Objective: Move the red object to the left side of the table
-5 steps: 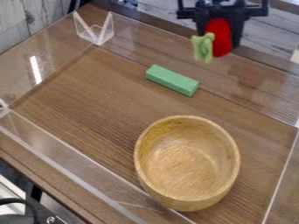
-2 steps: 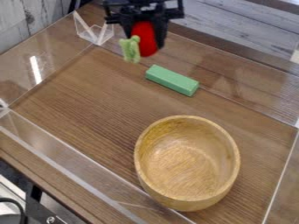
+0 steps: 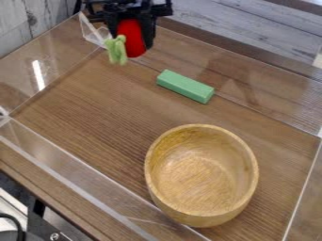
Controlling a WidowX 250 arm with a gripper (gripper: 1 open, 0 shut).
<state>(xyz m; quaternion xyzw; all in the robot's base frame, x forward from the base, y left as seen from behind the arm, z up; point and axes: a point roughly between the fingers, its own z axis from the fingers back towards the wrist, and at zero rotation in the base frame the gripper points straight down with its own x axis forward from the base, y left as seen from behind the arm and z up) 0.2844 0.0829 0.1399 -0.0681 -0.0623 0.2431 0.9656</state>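
My gripper is holding the red object and will let go of it on bare wood (image 3: 89, 86) between the green block and the clear side.
The red object (image 3: 135, 33), a small rounded red toy fruit with a green leafy end, hangs in the air above the far left part of the table (image 3: 88, 122). My gripper (image 3: 132, 28) is shut on it, with its dark body coming down from the top edge of the view. The fruit is clear of the brown wood-grain surface. Its green leaf points down and to the left.
A flat green rectangular block (image 3: 185, 86) lies near the middle back. A large wooden bowl (image 3: 201, 173) stands at the front right. Low clear acrylic walls (image 3: 51, 52) border the tabletop, with a clear corner bracket (image 3: 90, 28) at the back left.
My gripper has carried the red object leftward across the back of the table, from the right side to the left. The block and the bowl have not moved.
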